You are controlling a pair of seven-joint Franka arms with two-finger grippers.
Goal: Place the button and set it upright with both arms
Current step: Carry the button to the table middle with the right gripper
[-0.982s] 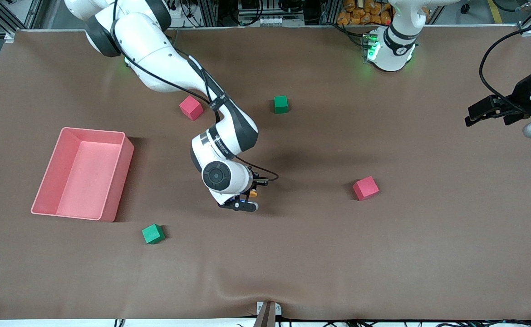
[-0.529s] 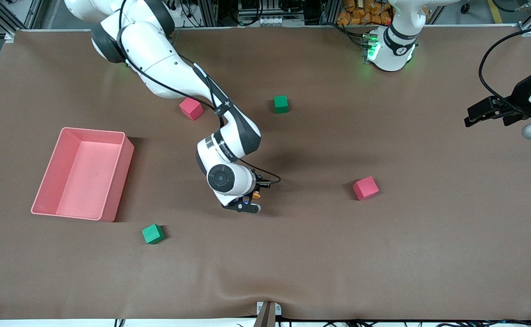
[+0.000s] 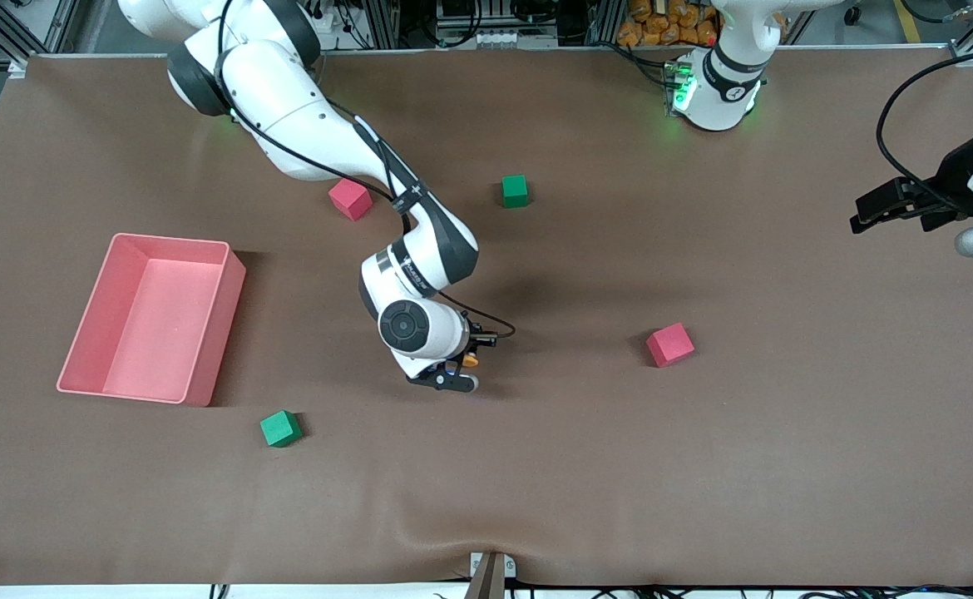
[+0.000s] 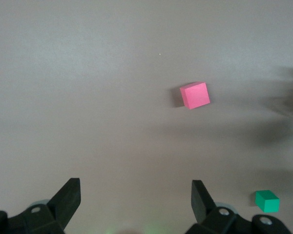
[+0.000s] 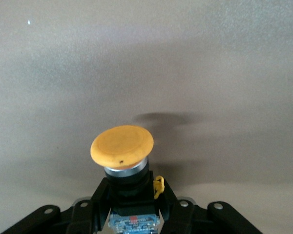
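Observation:
My right gripper sets the button down next on the bare table [image 3: 480,345] between the pink bin and the red cube farthest from it.
The button [image 5: 122,146] has a round orange cap on a black body. My right gripper [image 5: 129,195] is shut on its black body, cap pointing away from the wrist. In the front view the right gripper [image 3: 457,366] hangs low over the middle of the table with a bit of orange cap [image 3: 471,360] showing at its fingers. My left gripper [image 3: 877,210] is open and empty, held high over the left arm's end of the table; its two fingers [image 4: 68,195] stand wide apart in the left wrist view.
A pink bin [image 3: 154,316] stands toward the right arm's end. A red cube [image 3: 670,344] lies beside the right gripper, also showing in the left wrist view [image 4: 195,95]. Another red cube [image 3: 350,198] and a green cube [image 3: 515,190] lie near the bases. A green cube [image 3: 280,428] lies nearer the camera.
My right arm moved slightly toward the left arm's end with the button over the last second, then held still. The left arm barely shifted.

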